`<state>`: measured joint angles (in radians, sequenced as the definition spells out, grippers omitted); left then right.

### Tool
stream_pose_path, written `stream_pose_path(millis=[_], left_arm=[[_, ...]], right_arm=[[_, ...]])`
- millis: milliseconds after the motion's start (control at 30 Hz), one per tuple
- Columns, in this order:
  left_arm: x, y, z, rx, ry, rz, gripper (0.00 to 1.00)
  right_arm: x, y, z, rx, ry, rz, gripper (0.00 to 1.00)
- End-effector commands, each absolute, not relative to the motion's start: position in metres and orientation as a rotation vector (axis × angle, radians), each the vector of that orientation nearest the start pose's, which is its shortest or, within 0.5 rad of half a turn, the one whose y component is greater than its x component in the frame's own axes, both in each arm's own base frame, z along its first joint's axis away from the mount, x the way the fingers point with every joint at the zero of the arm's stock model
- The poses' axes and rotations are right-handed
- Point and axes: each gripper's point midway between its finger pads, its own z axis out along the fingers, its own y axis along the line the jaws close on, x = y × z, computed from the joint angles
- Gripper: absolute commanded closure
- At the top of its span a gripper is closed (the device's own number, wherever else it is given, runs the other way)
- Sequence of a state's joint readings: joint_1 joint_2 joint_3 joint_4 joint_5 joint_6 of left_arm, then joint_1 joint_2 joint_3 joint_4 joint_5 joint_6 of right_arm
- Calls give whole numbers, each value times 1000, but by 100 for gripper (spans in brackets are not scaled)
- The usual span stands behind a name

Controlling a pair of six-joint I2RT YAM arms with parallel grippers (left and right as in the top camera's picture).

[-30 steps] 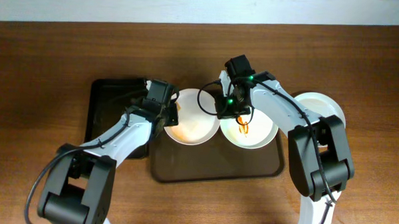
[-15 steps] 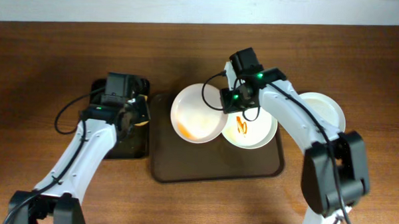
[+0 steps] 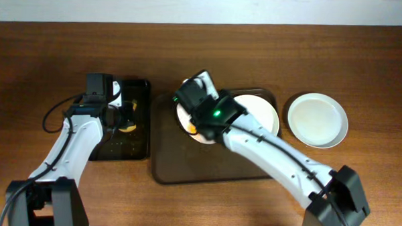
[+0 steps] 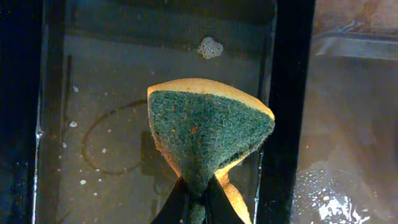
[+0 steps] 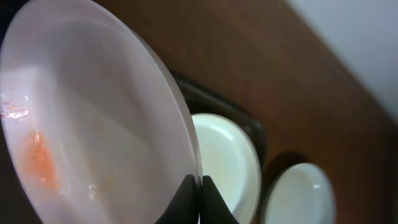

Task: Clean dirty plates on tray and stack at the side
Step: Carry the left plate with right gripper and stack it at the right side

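The robot's right gripper needs to release the dirty pale pink plate on top of the clean plate (image 3: 314, 113) (image 5: 301, 196) next to the brown tray.
My right gripper (image 3: 197, 121) is shut on the rim of a dirty pale pink plate (image 3: 189, 127) with an orange smear. It holds the plate tilted above the left part of the brown tray (image 3: 212, 172). The right wrist view shows this plate (image 5: 93, 124) pinched between the fingers (image 5: 199, 186). A second, white plate (image 3: 263, 110) lies on the tray, also in the right wrist view (image 5: 225, 163). My left gripper (image 3: 124, 118) is shut on a green and yellow sponge (image 4: 208, 137) over the black water basin (image 4: 112, 93). A clean plate (image 3: 318, 120) sits on the table at the right.
The black basin (image 3: 138, 97) stands just left of the brown tray and holds shallow water with a bit of foam (image 4: 210, 47). The right arm stretches diagonally across the tray. The clean plate also shows in the right wrist view (image 5: 298, 193).
My right arm has moved up, lifting and tilting the dirty plate. My left gripper has carried the sponge from the plate to over the black basin.
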<state>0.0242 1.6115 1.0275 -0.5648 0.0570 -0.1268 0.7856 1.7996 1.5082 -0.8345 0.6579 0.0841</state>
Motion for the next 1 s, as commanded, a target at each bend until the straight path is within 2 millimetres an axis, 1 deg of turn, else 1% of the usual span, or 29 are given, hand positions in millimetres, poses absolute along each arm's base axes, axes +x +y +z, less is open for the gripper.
stream_pose_path(millis=[0, 67, 200, 267, 333, 367, 400, 467, 500, 533, 567, 600, 633, 667, 700, 733, 800, 833, 867, 933, 967], left_arm=[[369, -2, 65, -161, 2725, -123, 100], [369, -2, 65, -161, 2725, -123, 100], [369, -2, 65, -161, 2725, -123, 100], [369, -2, 65, -161, 2725, -123, 100], [369, -2, 65, -161, 2726, -124, 100], [368, -2, 64, -162, 2728, -124, 100], [368, -2, 64, -162, 2729, -124, 100], [368, -2, 64, -162, 2729, -124, 100], [368, -2, 64, -162, 2729, -124, 100], [368, -2, 64, -162, 2729, -124, 100], [368, -2, 64, -162, 2731, -125, 100], [368, -2, 64, -166, 2732, -125, 100], [367, -2, 64, -167, 2732, -125, 100], [367, -2, 64, -167, 2732, -125, 100], [367, -2, 64, -167, 2732, -125, 100], [367, -2, 64, -167, 2732, -125, 100], [367, -2, 64, -167, 2732, -125, 100], [367, -2, 64, -167, 2732, -125, 100], [367, -2, 64, -167, 2732, -125, 100], [367, -2, 64, -165, 2732, -126, 100], [367, -2, 64, -166, 2732, -126, 100]], right_arm=[[375, 220, 216, -552, 2153, -687, 96], [374, 224, 219, -551, 2137, -687, 96], [374, 224, 219, -542, 2138, -682, 96], [374, 224, 221, -503, 2141, -662, 96], [376, 215, 223, -338, 2173, -573, 96], [379, 209, 223, -264, 2214, -490, 96], [382, 200, 226, -206, 2249, -410, 96], [389, 181, 234, -119, 2283, -315, 96], [394, 161, 242, -54, 2307, -250, 96], [396, 145, 245, 13, 2321, -221, 96], [399, 120, 246, 101, 2348, -190, 96], [401, 100, 245, 161, 2375, -167, 96], [403, 77, 240, 226, 2410, -147, 96], [403, 47, 232, 321, 2451, -135, 96], [402, 27, 227, 384, 2474, -131, 96], [399, -2, 222, 479, 2494, -128, 96], [394, -45, 217, 627, 2497, -121, 96], [386, -73, 211, 725, 2503, -131, 96], [381, -87, 206, 770, 2520, -133, 96], [368, -114, 182, 879, 2575, -96, 96], [365, -120, 171, 902, 2600, -72, 96]])
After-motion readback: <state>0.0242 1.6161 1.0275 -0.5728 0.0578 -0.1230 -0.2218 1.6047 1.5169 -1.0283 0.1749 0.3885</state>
